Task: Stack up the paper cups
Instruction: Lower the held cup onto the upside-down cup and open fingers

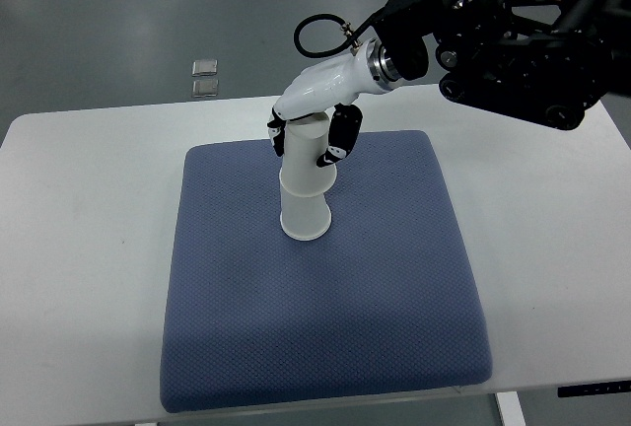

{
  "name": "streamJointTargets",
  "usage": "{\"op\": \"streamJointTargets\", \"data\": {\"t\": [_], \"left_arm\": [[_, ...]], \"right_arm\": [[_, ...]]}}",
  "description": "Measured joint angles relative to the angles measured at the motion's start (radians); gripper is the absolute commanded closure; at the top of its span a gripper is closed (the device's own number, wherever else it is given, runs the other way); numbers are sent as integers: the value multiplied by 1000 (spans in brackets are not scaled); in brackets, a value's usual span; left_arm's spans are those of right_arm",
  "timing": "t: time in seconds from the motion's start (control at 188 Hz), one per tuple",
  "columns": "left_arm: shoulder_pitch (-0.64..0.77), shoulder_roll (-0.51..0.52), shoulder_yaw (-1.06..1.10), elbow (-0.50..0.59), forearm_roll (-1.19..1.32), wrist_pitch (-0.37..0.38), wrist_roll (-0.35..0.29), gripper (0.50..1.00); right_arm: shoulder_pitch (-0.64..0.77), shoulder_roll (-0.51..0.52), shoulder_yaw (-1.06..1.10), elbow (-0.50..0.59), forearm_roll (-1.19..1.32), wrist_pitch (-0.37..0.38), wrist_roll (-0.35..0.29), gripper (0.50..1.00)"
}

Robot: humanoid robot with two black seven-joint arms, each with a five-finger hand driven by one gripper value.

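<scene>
My right gripper will release the upper cup, which now sits over the lower one, nested down over the lower white paper cup (306,168) on the blue mat.
A stack of white paper cups (306,199) stands upside down on the blue mat (325,327), slightly left of the mat's middle. The upper cup (307,150) sits over the lower one (305,217). My right hand (308,135), white with black fingertips, comes in from the upper right and is curled around the upper cup, fingers on both its sides. The left arm does not show.
The mat lies on a white table (79,248). Two small square metal plates (205,78) lie on the grey floor beyond the table's far edge. The dark right arm (523,46) hangs over the table's far right corner.
</scene>
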Motion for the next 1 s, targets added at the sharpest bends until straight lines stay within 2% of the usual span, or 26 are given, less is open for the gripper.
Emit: {"op": "streamJointTargets", "data": {"t": [0.77,0.903,0.951,0.998], "left_arm": [[0,0,0,0,0,0,0,500],[0,0,0,0,0,0,0,500],[0,0,0,0,0,0,0,500],[0,0,0,0,0,0,0,500]], "right_arm": [[-48,20,-3,-21,6,-13,-3,803],[-59,29,-2,-32,5,-17,-3,781],[-64,33,-1,-38,6,-22,-4,748],[-70,39,-1,-43,8,-31,-4,742]]}}
